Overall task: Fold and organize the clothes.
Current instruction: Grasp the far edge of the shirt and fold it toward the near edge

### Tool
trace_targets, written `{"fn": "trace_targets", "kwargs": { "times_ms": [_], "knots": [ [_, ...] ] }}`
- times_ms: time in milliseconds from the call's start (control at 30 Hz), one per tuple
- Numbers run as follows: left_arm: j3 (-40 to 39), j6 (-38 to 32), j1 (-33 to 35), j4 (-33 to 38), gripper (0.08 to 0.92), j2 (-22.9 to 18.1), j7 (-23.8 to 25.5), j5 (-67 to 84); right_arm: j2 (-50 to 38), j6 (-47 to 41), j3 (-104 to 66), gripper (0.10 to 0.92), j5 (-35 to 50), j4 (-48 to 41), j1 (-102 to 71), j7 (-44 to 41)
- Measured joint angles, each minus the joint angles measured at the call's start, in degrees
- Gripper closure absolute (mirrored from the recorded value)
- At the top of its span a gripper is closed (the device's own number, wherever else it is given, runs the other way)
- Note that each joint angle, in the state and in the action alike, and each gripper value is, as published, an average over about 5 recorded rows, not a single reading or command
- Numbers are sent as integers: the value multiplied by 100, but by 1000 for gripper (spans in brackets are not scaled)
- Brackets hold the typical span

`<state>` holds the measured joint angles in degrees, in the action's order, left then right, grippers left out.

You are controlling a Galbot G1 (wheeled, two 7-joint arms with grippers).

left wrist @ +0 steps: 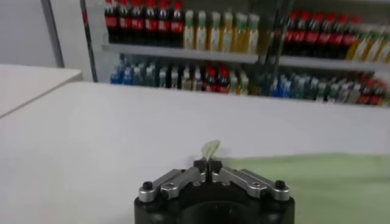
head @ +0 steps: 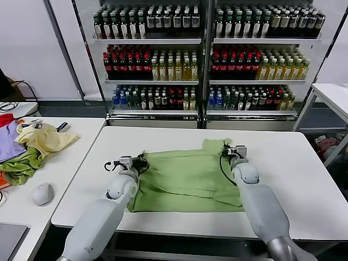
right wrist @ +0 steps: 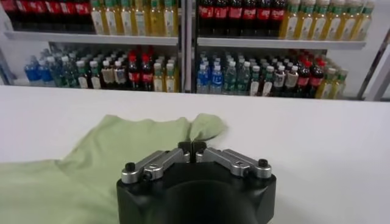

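The polo shirt's far corner will be let go by my left gripper midway (head: pixel 141 174) along the shirt's side edge facing the grey mouse. The shirt now lies on the white table.
The light green polo shirt (head: pixel 187 175) lies partly folded on the white table (head: pixel 293 163). My left gripper (head: pixel 142 161) is at the shirt's left edge, shut on a small tuft of green cloth (left wrist: pixel 210 148) that sticks up between the fingertips. My right gripper (head: pixel 227 149) is at the shirt's far right corner, shut on the cloth there. In the right wrist view the shirt (right wrist: pixel 116 152) spreads from that gripper (right wrist: pixel 191 147) with a bunched sleeve (right wrist: pixel 207 125) just beyond it. Collar, buttons and patch are hidden.
A side table on the left holds a pale yellow garment (head: pixel 46 138), purple and darker green garments (head: pixel 16 155) and a grey mouse (head: pixel 43 193). Shelves of bottles (head: pixel 204 54) stand behind the table. Another white table (head: pixel 334 95) is at the right.
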<state>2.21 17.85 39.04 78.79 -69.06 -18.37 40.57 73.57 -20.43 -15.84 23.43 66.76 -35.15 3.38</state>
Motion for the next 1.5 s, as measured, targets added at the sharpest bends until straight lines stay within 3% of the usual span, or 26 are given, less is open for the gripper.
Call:
{"fn": "trace_targets", "kwargs": {
  "times_ms": [633, 1200, 1300, 1500],
  "knots": [
    [405, -311, 1369, 1998, 909, 509, 48, 98, -343, 41, -839, 907, 99, 2976, -2023, 115],
    [566, 174, 2090, 2493, 909, 741, 111, -271, -162, -272, -1420, 904, -309, 3872, -3297, 297],
    [611, 282, 2167, 2565, 876, 746, 132, -382, -135, -313, -1428, 859, -429, 3977, -3417, 250],
    [744, 374, 2346, 2744, 711, 673, 89, -631, -94, -340, -1493, 687, -638, 4192, -3628, 185]
  ]
}}
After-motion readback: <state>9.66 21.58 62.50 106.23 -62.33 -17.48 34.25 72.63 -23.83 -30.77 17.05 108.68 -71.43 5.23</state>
